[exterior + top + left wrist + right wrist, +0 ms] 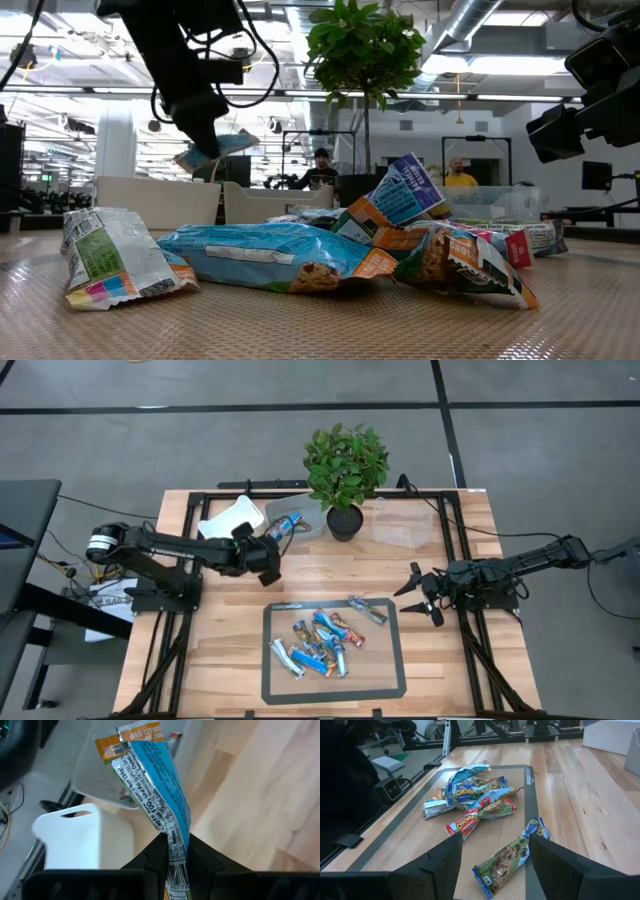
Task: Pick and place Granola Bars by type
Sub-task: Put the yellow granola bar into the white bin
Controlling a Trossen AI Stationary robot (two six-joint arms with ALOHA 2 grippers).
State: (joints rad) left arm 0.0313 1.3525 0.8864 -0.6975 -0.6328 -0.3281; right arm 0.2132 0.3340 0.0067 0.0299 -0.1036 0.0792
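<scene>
The robot's left gripper needs to release the blue bar inside the near end of the white tub point(235, 537).
Several granola bars point(320, 645) lie heaped on a dark-edged mat point(390, 685); they fill the low view's foreground point(300, 255) and show in the right wrist view point(470, 800). My left gripper point(272, 552) hovers near the translucent tub point(296, 520) and is shut on a bright blue bar with an orange end point(150, 775), which the low view shows in the air point(215, 150). My right gripper point(420, 595) is open and touches nothing, just right of the mat's far right corner. A dark blue bar point(510, 857) lies on the mat ahead of its fingers. My left gripper point(177, 845) pinches the blue bar between its two fingers at one end of the wrapper point(175, 837). The rest of the wrapper sticks out past the fingertips, slightly twisted, with its orange end point(142, 732) farthest away. The bar is lifted clear of the table.
At the table's far side stand a white tub point(230, 518), the translucent tub holding a few bars, a potted plant point(345, 460) and a clear tub point(402, 522). Bare wood lies between the tubs and the mat. People stand in the room beyond point(322, 165).
</scene>
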